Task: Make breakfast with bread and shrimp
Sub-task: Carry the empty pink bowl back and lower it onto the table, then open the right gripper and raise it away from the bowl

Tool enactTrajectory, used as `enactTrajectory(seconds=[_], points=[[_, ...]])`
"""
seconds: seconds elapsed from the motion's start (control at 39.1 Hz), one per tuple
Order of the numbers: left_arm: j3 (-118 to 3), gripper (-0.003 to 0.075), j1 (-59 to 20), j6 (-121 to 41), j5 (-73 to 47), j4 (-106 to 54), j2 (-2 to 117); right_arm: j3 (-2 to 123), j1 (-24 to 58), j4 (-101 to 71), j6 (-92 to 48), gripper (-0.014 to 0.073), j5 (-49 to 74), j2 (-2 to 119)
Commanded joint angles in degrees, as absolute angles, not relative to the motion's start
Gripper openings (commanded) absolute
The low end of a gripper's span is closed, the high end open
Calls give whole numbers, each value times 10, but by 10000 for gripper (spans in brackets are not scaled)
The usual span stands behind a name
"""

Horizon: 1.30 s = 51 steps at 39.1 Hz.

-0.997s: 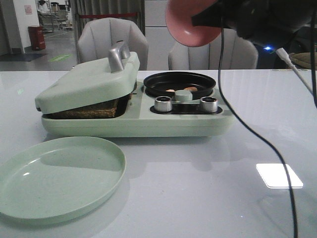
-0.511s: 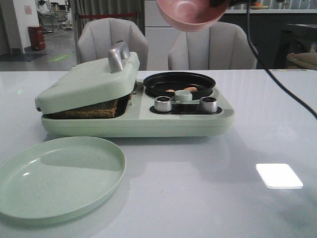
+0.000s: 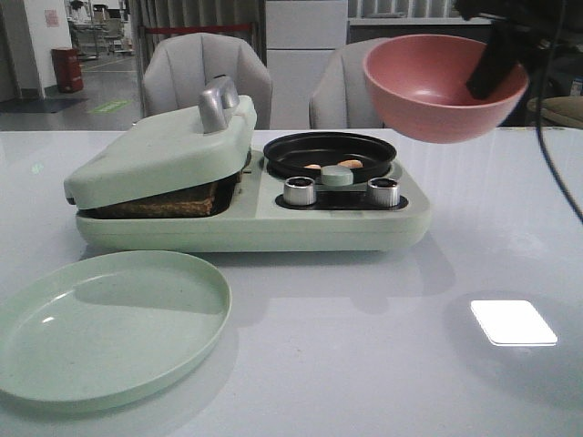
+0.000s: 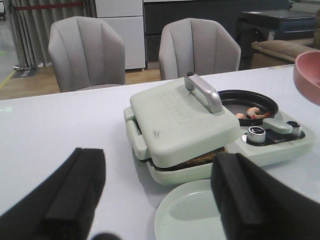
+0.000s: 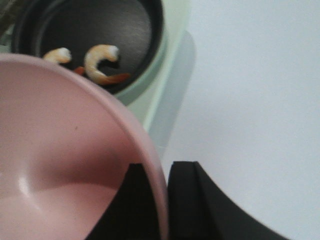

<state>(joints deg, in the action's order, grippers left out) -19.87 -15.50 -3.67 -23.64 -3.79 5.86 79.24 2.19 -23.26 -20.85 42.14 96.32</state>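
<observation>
I will set the pink bowl on the white table [image 3: 525, 257] beside the breakfast maker, behind the bright square patch, using my right gripper.
The bread [image 3: 164, 202] lies under the nearly closed lid [image 3: 164, 155] of the pale green breakfast maker [image 3: 273, 214]; only its brown edge shows, also in the left wrist view [image 4: 200, 159]. Shrimp [image 3: 349, 165] lie in the black round pan [image 3: 330, 150]; two show in the right wrist view [image 5: 102, 62]. My right gripper [image 5: 162, 172] is shut on the rim of an empty pink bowl [image 3: 442, 86] and holds it upright in the air, right of the pan. My left gripper [image 4: 157, 192] is open and empty, above the table near the plate.
An empty pale green plate [image 3: 105, 323] lies on the white table in front of the breakfast maker, also in the left wrist view [image 4: 192, 215]. Two silver knobs [image 3: 301, 190] sit on the appliance front. Two grey chairs [image 3: 208, 77] stand behind the table.
My right gripper has brought the pink bowl down and to the right, turning it from tipped over the pan to upright. The left gripper and appliance have not moved.
</observation>
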Motion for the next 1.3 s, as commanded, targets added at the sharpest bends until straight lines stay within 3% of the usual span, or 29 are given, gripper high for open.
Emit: enactTrajectory(seconds=[0.0, 0.38, 0.69, 0.79, 1.05, 1.28], points=[[-214, 512, -159, -31, -193, -42, 65, 805, -16, -213, -176, 141, 409, 935], [-214, 512, -159, -31, -193, -42, 65, 720, -93, -198, -167, 141, 393, 962], [-214, 512, -159, -31, -193, -42, 65, 717, -88, -247, -167, 153, 400, 1047], [-214, 512, -159, -31, -193, -42, 65, 717, -83, -247, -167, 212, 396, 1060], [-214, 512, -159, -31, -193, -42, 65, 719, -84, -203, -173, 518, 407, 1045], [-214, 512, -159, -31, -193, -42, 65, 719, -77, -202, -208, 552, 396, 967]])
